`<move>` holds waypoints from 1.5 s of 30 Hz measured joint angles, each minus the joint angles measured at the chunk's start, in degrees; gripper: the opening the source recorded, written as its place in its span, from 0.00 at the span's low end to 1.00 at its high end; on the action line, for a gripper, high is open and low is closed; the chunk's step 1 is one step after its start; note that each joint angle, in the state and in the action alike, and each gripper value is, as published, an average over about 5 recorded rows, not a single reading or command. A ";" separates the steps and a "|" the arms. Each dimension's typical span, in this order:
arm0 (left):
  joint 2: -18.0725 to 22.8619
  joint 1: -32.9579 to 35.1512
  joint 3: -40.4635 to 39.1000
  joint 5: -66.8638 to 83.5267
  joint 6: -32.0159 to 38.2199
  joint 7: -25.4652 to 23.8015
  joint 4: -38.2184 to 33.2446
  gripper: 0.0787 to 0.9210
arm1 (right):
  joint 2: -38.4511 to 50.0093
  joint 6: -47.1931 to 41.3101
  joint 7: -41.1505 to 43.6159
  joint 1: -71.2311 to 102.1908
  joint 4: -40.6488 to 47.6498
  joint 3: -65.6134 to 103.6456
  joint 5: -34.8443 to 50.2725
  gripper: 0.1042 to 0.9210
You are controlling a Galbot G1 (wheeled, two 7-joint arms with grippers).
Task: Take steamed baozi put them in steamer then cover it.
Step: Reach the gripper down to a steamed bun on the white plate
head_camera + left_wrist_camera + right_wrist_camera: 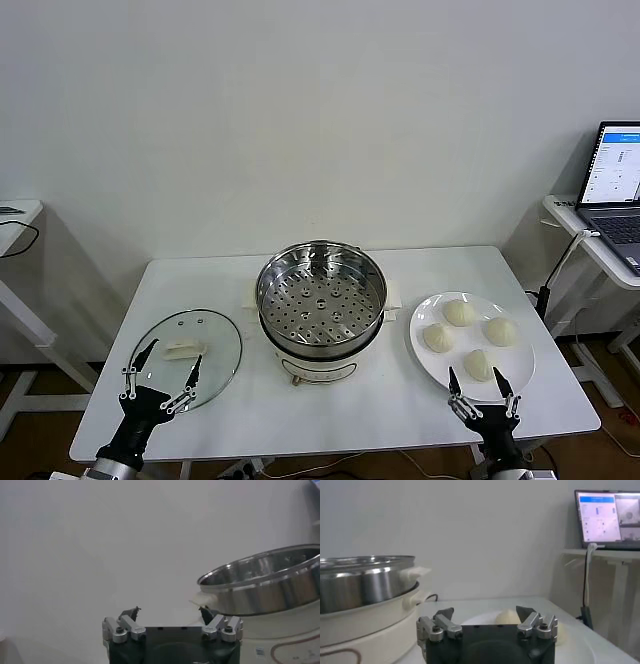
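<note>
The robot's right gripper will close on the sides of the farthest baozi (pixel 459 312) (pixel 507 617), the one by the white plate's back edge, closest to the wall.
The steamer (pixel 321 297), a shiny steel pot with a perforated tray on a cream-white base, stands at the table's middle with nothing in it. Several white pleated baozi (pixel 459 313) lie on a white plate (pixel 420 346) to its right. The cover (pixel 222 352), a clear glass lid with a cream handle, lies flat on the table to the steamer's left. My left gripper (pixel 163 361) hangs open over the cover's near edge. My right gripper (pixel 477 380) is open just in front of the nearest baozi (pixel 479 364). The right wrist view shows a baozi (pixel 506 616) ahead between the jaws.
A laptop (pixel 616 182) sits on a side table at the right, with a cable hanging beside it. Another small table edge (pixel 15 212) shows at the far left. A white wall stands behind the table.
</note>
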State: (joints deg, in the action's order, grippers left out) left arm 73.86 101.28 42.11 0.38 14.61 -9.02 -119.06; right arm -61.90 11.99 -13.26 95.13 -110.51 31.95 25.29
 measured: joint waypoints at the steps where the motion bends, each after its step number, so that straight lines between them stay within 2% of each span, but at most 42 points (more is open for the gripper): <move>1: 0.02 0.01 0.00 -0.02 0.01 0.00 0.00 0.88 | 0.32 -0.47 -0.21 -0.78 0.24 0.01 0.30 0.88; 7: 0.14 0.37 0.29 -0.13 0.30 0.01 -0.01 0.88 | 4.35 -5.07 -2.42 -11.70 4.75 -1.61 4.69 0.88; 14: 0.47 1.02 0.81 -0.17 0.42 0.01 -0.86 0.88 | 9.71 -7.96 -1.12 -29.70 16.18 -8.55 11.32 0.88; 18: 0.53 1.29 0.99 -0.18 0.45 0.02 -1.32 0.88 | 12.92 -9.41 4.41 -39.72 23.80 -13.90 14.22 0.88; 22: 0.66 1.43 1.06 -0.20 0.52 0.06 -1.54 0.88 | 16.40 -10.37 14.51 -49.06 31.34 -20.27 14.11 0.88; 28: 1.04 1.57 1.00 -0.39 0.65 0.17 -1.73 0.88 | 20.43 -9.64 36.15 -63.06 42.80 -30.81 7.22 0.88; 36: 1.56 1.87 1.05 -0.72 0.98 0.26 -1.59 0.88 | 22.04 -7.41 61.97 -78.56 53.39 -43.56 -7.57 0.88; 40: 1.80 2.10 1.15 -0.80 1.10 0.36 -1.62 0.88 | 21.66 -6.14 70.18 -83.57 56.52 -48.46 -15.21 0.88; 45: 2.11 2.49 1.39 -0.90 1.31 0.41 -1.66 0.88 | 20.49 -4.62 75.55 -87.47 59.58 -53.00 -23.52 0.88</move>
State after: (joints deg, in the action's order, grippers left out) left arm 75.97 103.76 43.50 -0.52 15.92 -8.62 -120.72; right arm -41.41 7.37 62.30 7.66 -50.93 -21.05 1.77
